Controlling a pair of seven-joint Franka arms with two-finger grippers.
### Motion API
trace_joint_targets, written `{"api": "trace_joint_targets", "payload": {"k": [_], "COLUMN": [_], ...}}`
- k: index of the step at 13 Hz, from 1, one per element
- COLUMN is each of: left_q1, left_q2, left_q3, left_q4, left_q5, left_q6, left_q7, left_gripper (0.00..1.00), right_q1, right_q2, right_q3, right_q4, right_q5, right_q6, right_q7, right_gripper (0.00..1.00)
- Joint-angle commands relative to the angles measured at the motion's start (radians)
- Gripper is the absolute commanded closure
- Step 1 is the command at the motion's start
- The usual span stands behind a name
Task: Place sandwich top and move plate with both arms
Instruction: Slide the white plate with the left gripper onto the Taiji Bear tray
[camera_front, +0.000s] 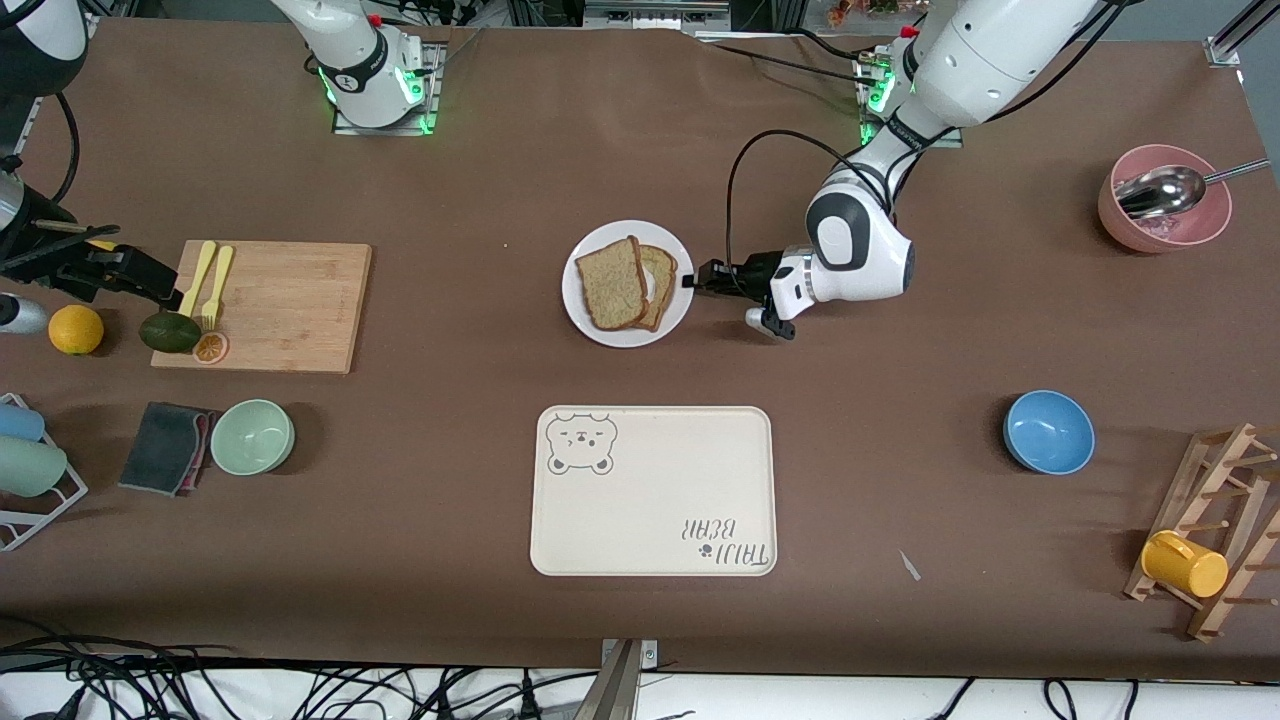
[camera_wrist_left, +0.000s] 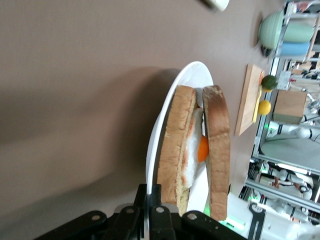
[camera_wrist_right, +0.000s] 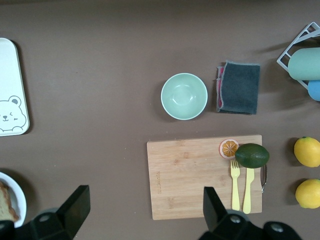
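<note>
Next, I set the white plate down with my left gripper and let go of it on the middle of the cream bear tray (camera_front: 666, 487), beside the bear face. The plate now sits mid-table.
The white plate (camera_front: 590, 318) sits mid-table and holds a slice with a fried egg (camera_front: 660, 283). The sandwich top (camera_front: 610, 283), a speckled brown slice, lies slanted over it. My left gripper (camera_front: 692, 281) is shut on the plate's rim at the left arm's end. In the left wrist view the jaws (camera_wrist_left: 152, 200) pinch the thin white rim (camera_wrist_left: 186, 80), with the egg slice (camera_wrist_left: 177, 145) and the sandwich top (camera_wrist_left: 218, 150) past them. My right gripper (camera_front: 150, 282) is open and empty, up over the end of the cutting board; its fingers are wide apart in the right wrist view (camera_wrist_right: 145, 210).
The cream bear tray (camera_front: 655, 490) lies nearer the camera than the plate. A cutting board (camera_front: 290, 305) with a fork, a knife, an avocado and an orange slice, a green bowl (camera_front: 252, 436) and a cloth (camera_front: 165, 447) are toward the right arm's end. A blue bowl (camera_front: 1048, 431), pink bowl (camera_front: 1165, 205) and mug rack (camera_front: 1200, 540) are toward the left arm's end.
</note>
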Motion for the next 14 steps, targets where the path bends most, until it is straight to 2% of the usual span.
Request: {"api": "trace_joint_targets", "payload": {"k": [1, 8, 10, 12, 14], "left_q1": [0.020, 0.054, 0.049, 0.048, 0.043], "left_q2": [-0.054, -0.044, -0.033, 0.010, 0.045], "left_q3": [0.004, 0.048, 0.085, 0.105, 0.113], "left_q4": [0.016, 0.171, 0.228, 0.295, 0.346], "left_q5": [-0.048, -0.047, -0.047, -0.041, -0.033], "left_q6": [-0.010, -0.010, -0.008, -0.008, -0.007], "left_q7": [-0.018, -0.130, -0.161, -0.181, -0.207], "left_gripper": [1.00, 1.00, 1.00, 1.00, 1.00], "right_q1": [0.004, 0.004, 0.006, 0.004, 0.002], "right_q2": [-0.006, -0.001, -0.006, -0.006, -0.003], "right_q3": [-0.018, -0.017, -0.012, -0.016, -0.050], "right_q4": [0.019, 0.021, 0.022, 0.021, 0.021], "right_q5": [-0.001, 0.013, 0.013, 0.013, 0.016], "right_q6": [-0.011, 0.006, 0.007, 0.001, 0.007], "right_q7": [-0.021, -0.018, -0.015, -0.018, -0.044], "right_gripper": [0.00, 0.00, 0.00, 0.00, 0.00]}}
